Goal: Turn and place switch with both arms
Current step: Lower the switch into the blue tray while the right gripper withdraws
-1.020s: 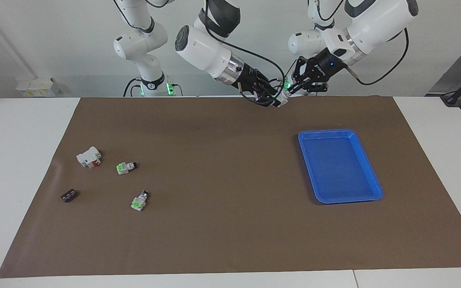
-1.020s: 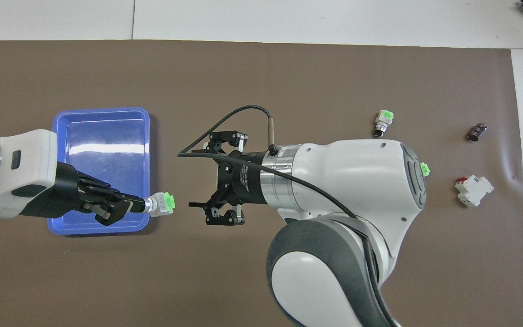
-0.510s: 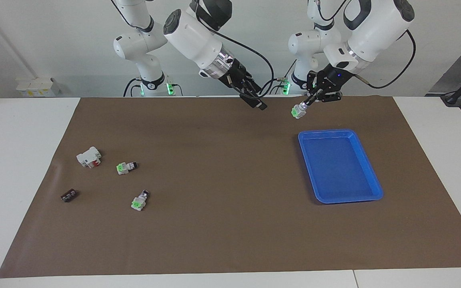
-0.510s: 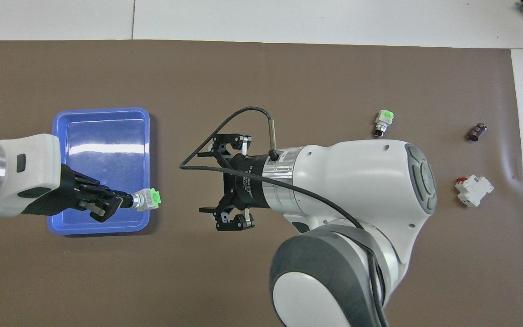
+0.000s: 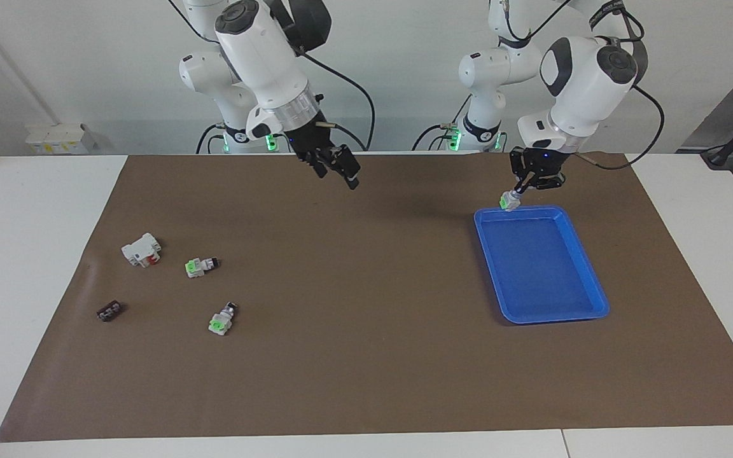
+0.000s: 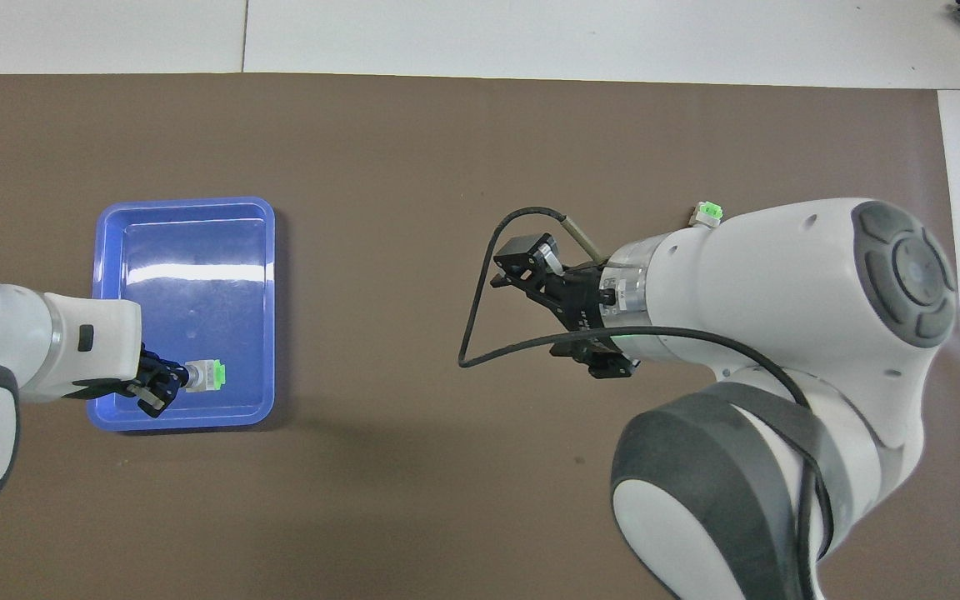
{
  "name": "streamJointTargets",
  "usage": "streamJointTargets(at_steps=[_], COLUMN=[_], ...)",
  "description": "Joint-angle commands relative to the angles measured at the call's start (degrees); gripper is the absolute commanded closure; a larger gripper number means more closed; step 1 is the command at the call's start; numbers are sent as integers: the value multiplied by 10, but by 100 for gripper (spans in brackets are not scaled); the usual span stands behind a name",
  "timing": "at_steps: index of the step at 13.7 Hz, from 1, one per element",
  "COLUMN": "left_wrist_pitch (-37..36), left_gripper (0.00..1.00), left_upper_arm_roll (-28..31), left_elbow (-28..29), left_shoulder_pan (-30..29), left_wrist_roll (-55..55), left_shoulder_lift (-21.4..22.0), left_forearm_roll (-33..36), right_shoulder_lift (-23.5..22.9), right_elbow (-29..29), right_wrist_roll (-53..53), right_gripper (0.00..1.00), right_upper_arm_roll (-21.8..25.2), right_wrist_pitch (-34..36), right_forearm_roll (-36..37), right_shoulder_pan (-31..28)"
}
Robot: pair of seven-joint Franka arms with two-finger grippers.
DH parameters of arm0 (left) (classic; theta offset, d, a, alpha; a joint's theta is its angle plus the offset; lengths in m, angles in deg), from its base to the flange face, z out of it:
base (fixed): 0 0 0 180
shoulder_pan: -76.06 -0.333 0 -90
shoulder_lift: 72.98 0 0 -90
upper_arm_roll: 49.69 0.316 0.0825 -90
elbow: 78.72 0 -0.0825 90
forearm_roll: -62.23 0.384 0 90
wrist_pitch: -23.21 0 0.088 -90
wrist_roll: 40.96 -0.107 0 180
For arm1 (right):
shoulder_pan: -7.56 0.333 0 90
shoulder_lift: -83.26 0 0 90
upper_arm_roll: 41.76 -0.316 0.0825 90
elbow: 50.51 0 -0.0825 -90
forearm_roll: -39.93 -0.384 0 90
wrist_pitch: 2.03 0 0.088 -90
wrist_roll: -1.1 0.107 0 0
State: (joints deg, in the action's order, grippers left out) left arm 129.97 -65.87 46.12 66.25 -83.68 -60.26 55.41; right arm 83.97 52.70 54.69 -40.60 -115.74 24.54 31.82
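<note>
I will use my left gripper to set the switch down on the blue tray's bottom near the robots' side rim (image 6: 205, 379). The switch is held just over that corner.
My left gripper (image 5: 519, 189) is shut on a switch (image 5: 508, 202) by its knob end and holds it just over the blue tray's (image 5: 554, 319) corner nearest the robots. In the overhead view the left gripper (image 6: 165, 385) keeps the switch (image 6: 209, 375) green face outward, inside the tray's (image 6: 184, 202) rim. My right gripper (image 5: 339, 172) is open and empty, up over the mat near the robots' edge; the overhead view shows the right gripper (image 6: 559, 310) too. Two more switches (image 5: 201, 265) (image 5: 221, 320) lie on the mat toward the right arm's end.
A larger white block with a red part (image 5: 142, 249) and a small flat black piece (image 5: 109, 311) lie near the loose switches. In the overhead view the right arm covers them, and only one loose switch (image 6: 707, 212) peeks out.
The left gripper has carried the switch away from the right gripper and down over the tray's corner. The right gripper has drawn back toward its own end, open and empty.
</note>
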Motion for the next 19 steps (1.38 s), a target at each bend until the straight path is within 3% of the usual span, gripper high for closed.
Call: streamJointTargets(at_steps=[1,5,8,12,15,16,17,19], left_wrist_pitch=[54,114,116,117,112,114,109,107], left_gripper=[100,100,100,100,100,9,0,0], left_upper_arm_roll=[-5,-5,-5,-5,-6,-6,-6,-8], left_elbow=[17,18,22,63,65,61,60,51], left_shoulder_pan=[-7,-1,-4,0,3,3,2,3], left_wrist_roll=[-11,-8,-11,-9,-5,-5,-5,-3], left_shoulder_lift=[-30,-79,-86,-70,-68,-70,-70,-70], left_forearm_roll=[43,87,94,94,94,94,94,94], right_shoulder_lift=[20,30,46,38,18,18,20,25], right_elbow=[5,2,-11,-82,-118,-115,-110,-100], right_wrist_roll=[-140,-301,-400,-419,-421,-421,-419,-414], right_gripper=[1,1,1,1,1,1,1,1], right_upper_arm_roll=[-5,-1,2,2,-5,-5,-5,-5], right_wrist_pitch=[17,42,85,208,218,218,216,217], right_forearm_roll=[74,117,150,159,206,202,199,198], right_shoulder_pan=[-52,-138,-191,-236,-231,-232,-233,-227])
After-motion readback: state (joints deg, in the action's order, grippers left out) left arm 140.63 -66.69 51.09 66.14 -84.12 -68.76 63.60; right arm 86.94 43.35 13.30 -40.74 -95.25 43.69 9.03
